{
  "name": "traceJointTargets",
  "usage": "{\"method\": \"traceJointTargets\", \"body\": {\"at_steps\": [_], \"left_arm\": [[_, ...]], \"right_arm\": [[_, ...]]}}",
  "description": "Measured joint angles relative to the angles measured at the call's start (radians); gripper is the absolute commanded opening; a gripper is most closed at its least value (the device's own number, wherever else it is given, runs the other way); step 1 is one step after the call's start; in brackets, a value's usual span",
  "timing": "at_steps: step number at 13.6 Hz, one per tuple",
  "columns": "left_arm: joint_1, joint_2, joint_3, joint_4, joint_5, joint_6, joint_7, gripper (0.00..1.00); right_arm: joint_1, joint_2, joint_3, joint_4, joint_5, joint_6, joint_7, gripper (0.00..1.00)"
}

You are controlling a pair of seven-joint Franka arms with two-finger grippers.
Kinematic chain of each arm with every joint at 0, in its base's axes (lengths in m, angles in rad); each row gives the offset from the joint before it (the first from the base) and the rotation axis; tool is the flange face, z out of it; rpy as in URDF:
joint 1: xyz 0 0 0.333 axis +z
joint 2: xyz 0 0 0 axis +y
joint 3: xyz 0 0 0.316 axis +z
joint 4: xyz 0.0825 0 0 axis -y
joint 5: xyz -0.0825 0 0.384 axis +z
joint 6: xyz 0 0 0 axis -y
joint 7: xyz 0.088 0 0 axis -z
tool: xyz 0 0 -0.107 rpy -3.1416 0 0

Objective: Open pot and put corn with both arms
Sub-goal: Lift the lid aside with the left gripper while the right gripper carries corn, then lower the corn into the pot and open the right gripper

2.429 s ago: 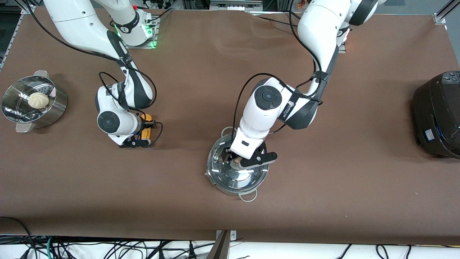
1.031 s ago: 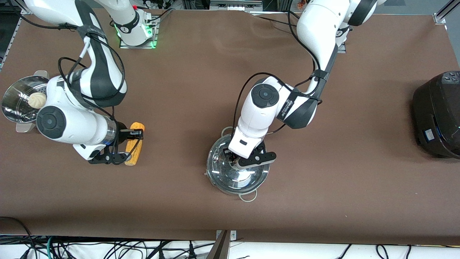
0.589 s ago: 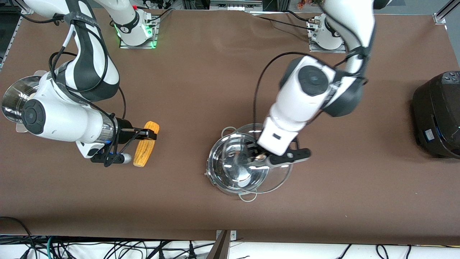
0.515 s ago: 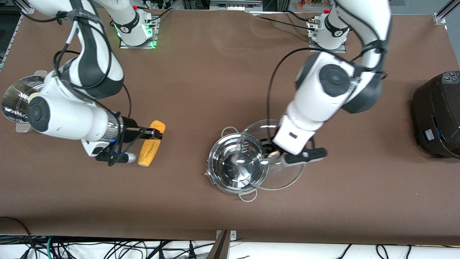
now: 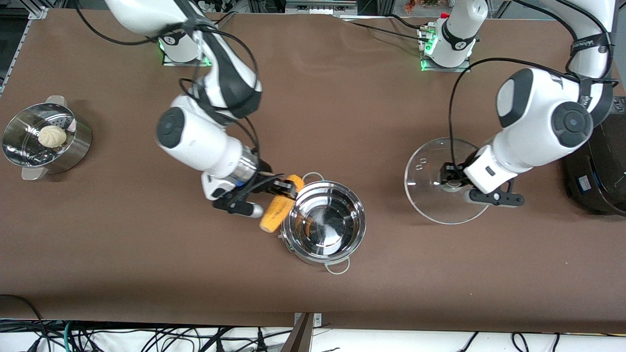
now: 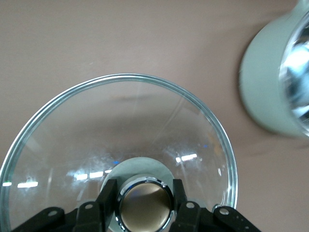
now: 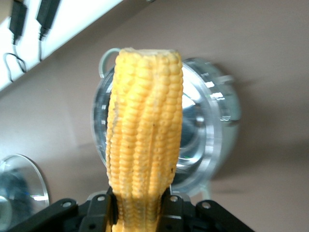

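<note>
Next, my left gripper lets go of the glass lid on the bare table (image 5: 450,185) between the steel pot and the black cooker.
The steel pot (image 5: 324,222) stands open in the middle of the table, with nothing inside. My right gripper (image 5: 286,188) is shut on the yellow corn (image 5: 275,211) and holds it in the air at the pot's rim on the right arm's side. In the right wrist view, the corn (image 7: 142,130) stands out from the gripper (image 7: 140,212) over the pot (image 7: 207,130). My left gripper (image 5: 452,183) is shut on the knob of the glass lid (image 5: 425,195), over the table between the pot and the cooker. The left wrist view shows the knob (image 6: 144,203) between the fingers and the lid (image 6: 120,116).
A perforated steel steamer (image 5: 73,146) holding a white bun (image 5: 52,136) stands at the right arm's end. A large black cooker (image 5: 596,166) stands at the left arm's end, close to the left arm's wrist. The pot also shows in the left wrist view (image 6: 270,82).
The left gripper has lifted the lid off the pot and carried it toward the cooker. The right gripper has raised the corn from the table and brought it to the pot's rim.
</note>
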Motion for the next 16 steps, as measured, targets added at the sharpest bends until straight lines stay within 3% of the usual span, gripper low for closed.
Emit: {"method": "traceJointTargets", "body": {"at_steps": [2,5,9,10,11,13,16], "left_arm": [[0.05,-0.006,0.0,-0.116,-0.049,0.132,0.13,0.0],[0.08,0.023,-0.001,-0.29,-0.13,0.346,0.35,0.0],[0.097,0.115,0.021,-0.338,-0.185,0.391,0.499,0.0],[0.101,0.129,0.024,-0.337,-0.186,0.394,0.513,0.0],[0.103,0.135,0.025,-0.337,-0.186,0.394,0.522,0.31],[0.104,0.136,0.025,-0.337,-0.188,0.393,0.523,1.0],[0.1,0.136,0.033,-0.344,-0.188,0.39,0.524,1.0]], "right_arm": [[0.014,0.063,0.043,0.015,0.001,0.107,0.017,0.0],[0.034,0.128,0.052,0.026,0.001,0.188,0.021,0.0],[0.04,0.204,0.055,0.031,0.001,0.29,0.021,0.05],[0.044,0.22,0.056,0.031,0.001,0.311,0.021,0.36],[0.05,0.232,0.059,0.033,0.001,0.332,0.021,0.99],[0.069,0.247,0.062,0.034,0.001,0.352,0.022,1.0],[0.086,0.248,0.062,0.05,-0.016,0.36,0.023,1.0]]}}
